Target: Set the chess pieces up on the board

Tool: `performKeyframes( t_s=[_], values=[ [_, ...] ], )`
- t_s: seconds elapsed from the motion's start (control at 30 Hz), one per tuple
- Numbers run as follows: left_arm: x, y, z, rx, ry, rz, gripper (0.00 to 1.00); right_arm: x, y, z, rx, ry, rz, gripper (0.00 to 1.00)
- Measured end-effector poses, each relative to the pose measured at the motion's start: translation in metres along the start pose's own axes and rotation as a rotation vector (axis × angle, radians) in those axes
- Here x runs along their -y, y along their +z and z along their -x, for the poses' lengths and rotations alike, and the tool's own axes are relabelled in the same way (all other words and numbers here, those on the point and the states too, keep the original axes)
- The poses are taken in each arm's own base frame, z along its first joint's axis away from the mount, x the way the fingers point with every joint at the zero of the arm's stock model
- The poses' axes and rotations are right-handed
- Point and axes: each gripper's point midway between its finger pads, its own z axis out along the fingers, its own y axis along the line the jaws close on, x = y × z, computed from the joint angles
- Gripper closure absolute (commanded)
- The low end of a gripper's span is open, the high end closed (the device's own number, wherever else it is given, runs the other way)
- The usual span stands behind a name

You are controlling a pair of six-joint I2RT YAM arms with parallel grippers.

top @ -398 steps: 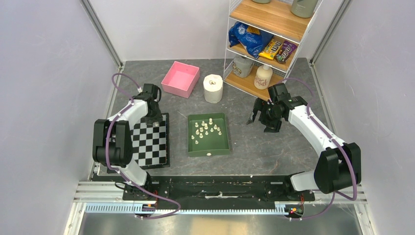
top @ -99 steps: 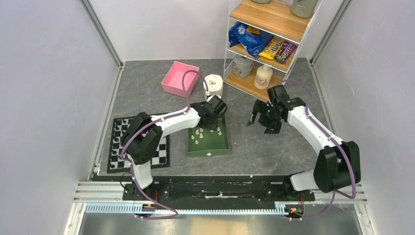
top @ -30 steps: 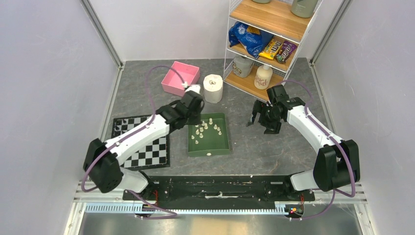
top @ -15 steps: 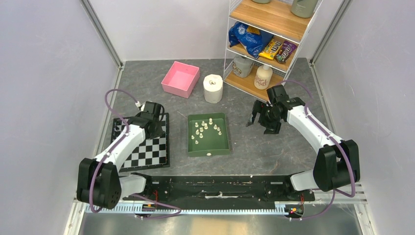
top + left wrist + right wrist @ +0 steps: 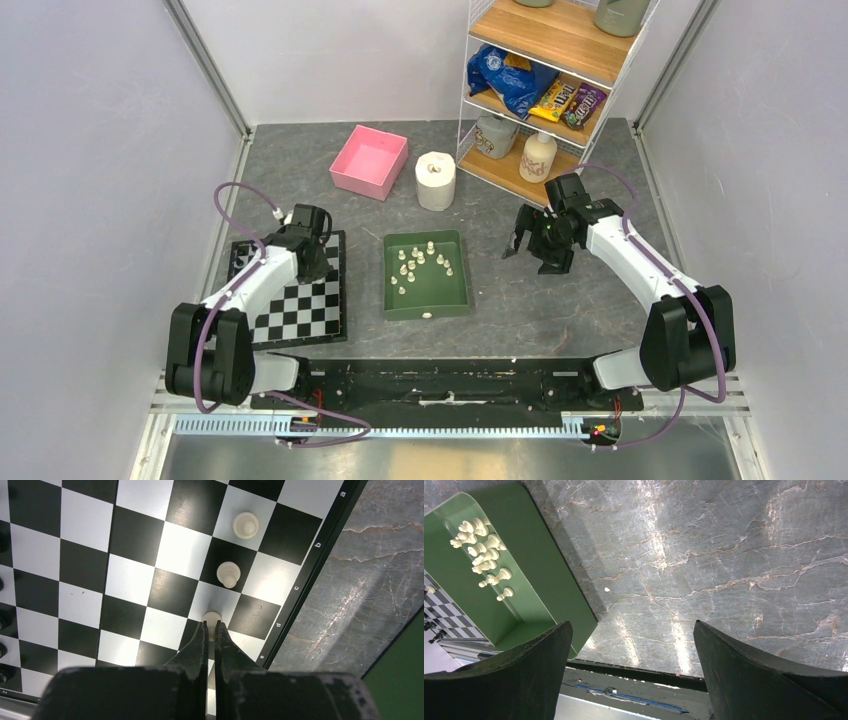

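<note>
Next, my left gripper lets go of the fourth cream piece on the white square point(image 5: 319, 276) point(image 5: 214, 605) beside the cream piece on black.
The board point(image 5: 297, 305) lies left of the green tray point(image 5: 455, 300). In the left wrist view two cream chess pieces point(image 5: 245, 525) point(image 5: 227, 573) stand on squares along the board's point(image 5: 130, 545) right edge. My left gripper point(image 5: 212, 625) is shut on a third cream piece point(image 5: 212, 617), held upright over the square beside them. In the top view it point(image 5: 311, 262) is over the board's far right part. Several more cream pieces point(image 5: 420, 262) lie in the tray, which also shows in the right wrist view point(image 5: 481, 555). My right gripper point(image 5: 528, 243) hangs open and empty right of the tray.
Dark pieces point(image 5: 3, 621) stand along the board's left edge. A pink box point(image 5: 369, 162) and a white paper roll point(image 5: 435, 180) stand behind the tray. A wire shelf point(image 5: 545, 95) with snacks and bottles is at the back right. A cream knob point(image 5: 427, 314) sits on the tray's near outer wall.
My left gripper has swung from the tray's far left corner to the board's far right part with a cream piece in it. The right arm has not moved.
</note>
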Motion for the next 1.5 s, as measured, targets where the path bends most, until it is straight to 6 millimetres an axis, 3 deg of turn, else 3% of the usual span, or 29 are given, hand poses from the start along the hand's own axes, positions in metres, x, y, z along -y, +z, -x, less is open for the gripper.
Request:
performKeyframes(
  t_s=[1.3,1.5],
  values=[
    [0.0017,0.0063,0.0091,0.025,-0.023,-0.005,0.98,0.001,0.0021,-0.0006,-0.007,-0.002,-0.005,0.01],
    [0.0016,0.0065,0.009,0.025,-0.023,-0.004,0.87,0.001,0.0021,-0.0007,-0.008,-0.002,-0.004,0.01]
  ],
)
